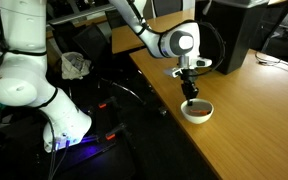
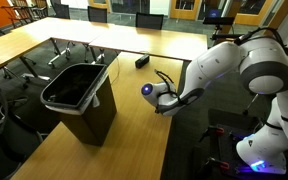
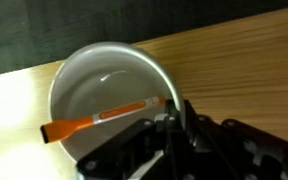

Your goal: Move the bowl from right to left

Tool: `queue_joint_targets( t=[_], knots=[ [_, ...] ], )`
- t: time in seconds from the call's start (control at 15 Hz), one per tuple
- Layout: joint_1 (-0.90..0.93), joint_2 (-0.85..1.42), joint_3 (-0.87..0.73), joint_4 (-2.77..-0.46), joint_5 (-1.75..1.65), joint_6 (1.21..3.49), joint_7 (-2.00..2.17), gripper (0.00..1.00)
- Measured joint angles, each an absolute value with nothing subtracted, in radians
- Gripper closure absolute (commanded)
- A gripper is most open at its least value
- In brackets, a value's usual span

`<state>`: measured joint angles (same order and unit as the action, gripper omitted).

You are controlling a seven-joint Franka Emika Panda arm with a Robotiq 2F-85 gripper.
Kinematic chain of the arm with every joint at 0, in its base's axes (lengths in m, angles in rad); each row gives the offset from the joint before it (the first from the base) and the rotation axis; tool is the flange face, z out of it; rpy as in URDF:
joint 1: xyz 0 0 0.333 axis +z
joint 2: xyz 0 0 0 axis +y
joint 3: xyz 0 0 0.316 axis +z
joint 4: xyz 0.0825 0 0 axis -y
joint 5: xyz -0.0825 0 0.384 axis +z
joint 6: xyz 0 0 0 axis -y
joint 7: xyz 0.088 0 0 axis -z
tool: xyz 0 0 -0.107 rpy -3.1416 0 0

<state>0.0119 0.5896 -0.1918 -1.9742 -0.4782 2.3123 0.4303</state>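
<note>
Next, I set the bowl down on the wooden table [image 1: 171, 79] between the table edge and the large black box.
The bowl [image 1: 197, 112] is small, round and white, and sits on the wooden table [image 1: 259, 120] near its edge. In the wrist view the bowl [image 3: 99, 85] fills the upper left, with a thin orange-red strip [image 3: 94, 120] lying inside it. My gripper [image 1: 190, 93] points down at a slant onto the bowl's rim. In the wrist view the gripper's [image 3: 172, 118] fingers sit close together on either side of the rim, shut on it. In an exterior view the arm [image 2: 199, 80] hides the bowl.
A large black box [image 1: 246, 35] stands on the table behind the bowl, with cables beside it. A black waste bin [image 2: 79, 90] stands on the table beyond the arm, with a small black object [image 2: 142, 61] further back. The table edge runs just beside the bowl.
</note>
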Motion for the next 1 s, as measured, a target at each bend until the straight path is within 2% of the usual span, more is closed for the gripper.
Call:
queue_joint_targets(
  t=[0.53,1.0],
  knots=[
    [0.034,0.397,-0.042,-2.07,-0.24,2.372,0.316,0.97],
    [0.128,0.442,0.008,-2.066,-0.169,2.367,0.344,0.97]
  ],
)
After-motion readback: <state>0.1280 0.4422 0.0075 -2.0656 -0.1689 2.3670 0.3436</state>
